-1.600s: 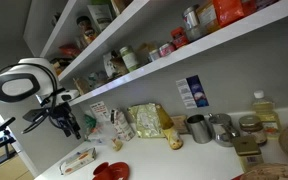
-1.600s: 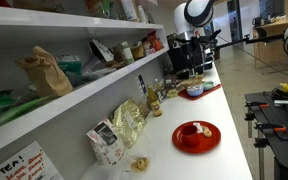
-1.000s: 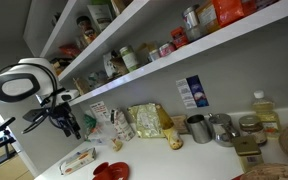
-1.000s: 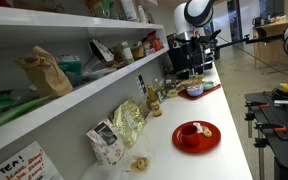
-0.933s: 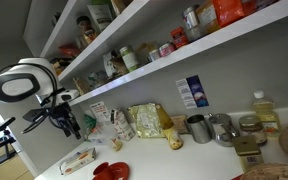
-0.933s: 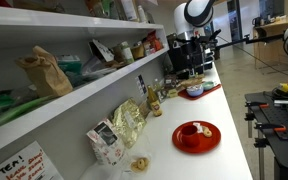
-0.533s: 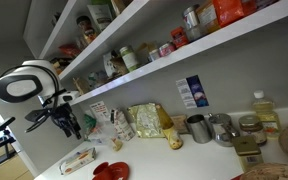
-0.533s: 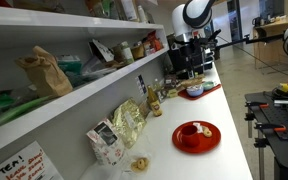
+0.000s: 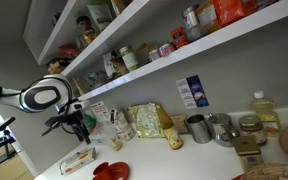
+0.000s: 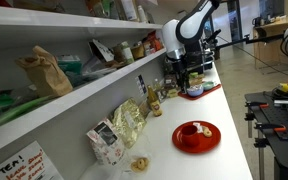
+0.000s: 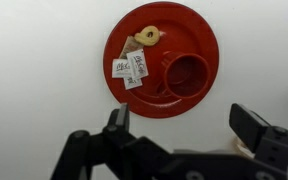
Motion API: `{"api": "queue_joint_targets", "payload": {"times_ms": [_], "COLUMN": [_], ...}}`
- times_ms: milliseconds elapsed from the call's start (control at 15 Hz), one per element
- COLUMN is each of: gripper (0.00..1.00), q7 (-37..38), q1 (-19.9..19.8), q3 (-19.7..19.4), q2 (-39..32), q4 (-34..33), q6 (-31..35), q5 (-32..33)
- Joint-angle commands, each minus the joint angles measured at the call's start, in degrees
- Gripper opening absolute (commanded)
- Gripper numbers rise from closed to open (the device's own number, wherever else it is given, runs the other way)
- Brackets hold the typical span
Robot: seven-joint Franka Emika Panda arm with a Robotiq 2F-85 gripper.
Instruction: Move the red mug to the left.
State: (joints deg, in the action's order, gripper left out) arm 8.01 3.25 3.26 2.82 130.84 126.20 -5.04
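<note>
The robot's gripper should next move to the red mug's rim [image 9: 107,166] [image 11: 167,71] on the side that faces the sugar packets and close there.
In the wrist view the small red mug [image 11: 187,75] stands upright on the right part of a wide red dish [image 11: 199,30]. The dish also holds small McCafé sugar packets [image 11: 131,68] and a small ring-shaped pastry [image 11: 149,36]. My gripper [image 11: 184,125] is open and empty. It hangs above the white counter, just below the dish in the picture. In an exterior view the mug [image 10: 193,130] sits on the dish [image 10: 184,146], with the gripper [image 10: 184,72] well beyond it. In an exterior view the gripper [image 9: 79,125] hangs above and behind the dish [image 9: 106,173].
Snack bags [image 9: 149,120], metal cups [image 9: 197,128] and a bottle [image 9: 264,108] line the counter's back wall. Loaded shelves overhang the counter [image 10: 104,70]. A blue bowl [image 10: 194,91] sits beneath the arm. A packet [image 9: 79,158] lies near the dish.
The arm has swung and dropped lower over the counter, bringing the open gripper nearer the dish. The mug and the dish have not moved.
</note>
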Motion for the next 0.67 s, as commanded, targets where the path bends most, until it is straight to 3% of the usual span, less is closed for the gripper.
{"api": "queue_joint_targets", "payload": {"times_ms": [0, 600], "gripper": [1.0, 1.0], "q7": [9.6, 14.9], "q1": [0.4, 3.8], "q3": [0.8, -0.2], "q2": [-8.1, -21.3], "q4": [-4.8, -11.9], "q6": [1.3, -0.7], "q5": [5.4, 7.7]}}
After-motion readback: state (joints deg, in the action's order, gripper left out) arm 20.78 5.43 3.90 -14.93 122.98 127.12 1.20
